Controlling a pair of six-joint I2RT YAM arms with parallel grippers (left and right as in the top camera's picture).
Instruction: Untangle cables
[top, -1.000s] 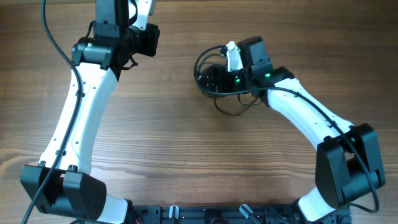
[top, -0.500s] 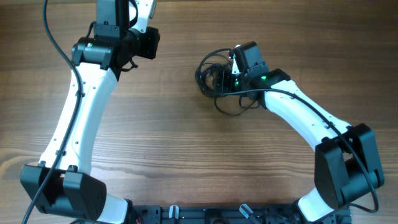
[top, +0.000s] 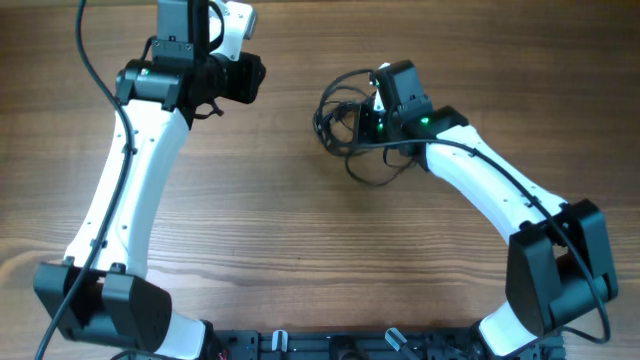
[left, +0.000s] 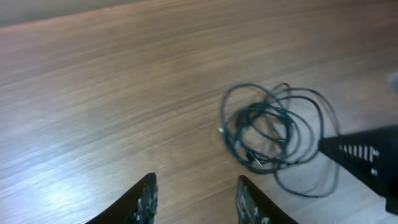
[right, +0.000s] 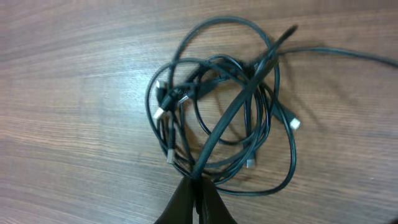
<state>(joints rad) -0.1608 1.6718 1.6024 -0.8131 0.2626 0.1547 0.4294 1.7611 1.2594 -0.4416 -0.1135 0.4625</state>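
I am holding the strand of cable with my right gripper at the near edge of the tangle, and it crosses the other loops, so next I open, lift up and grab its raised far bend (right: 288, 32).
The cables (top: 343, 112) lie as one tangle of thin black loops on the wooden table, right of centre at the back. In the right wrist view the cables (right: 217, 106) show small silver plug ends, and one strand runs diagonally down into my right gripper (right: 198, 190). That gripper is shut on the tangle's near edge. In the overhead view my right gripper (top: 364, 122) sits at the tangle's right side. My left gripper (left: 196, 200) is open and holds nothing. It hangs above bare wood to the left of the cables (left: 273, 134). Seen from overhead, my left gripper (top: 250, 78) is well apart from them.
One loose loop (top: 375, 175) trails from the tangle toward the table's middle, under the right arm. The thicker black arm cable (top: 470, 150) runs along the right arm. A black edge of the right arm (left: 367, 155) shows at the right of the left wrist view.
My right gripper has closed from wide open onto the cable tangle. The left gripper has shifted slightly to the right, still open.
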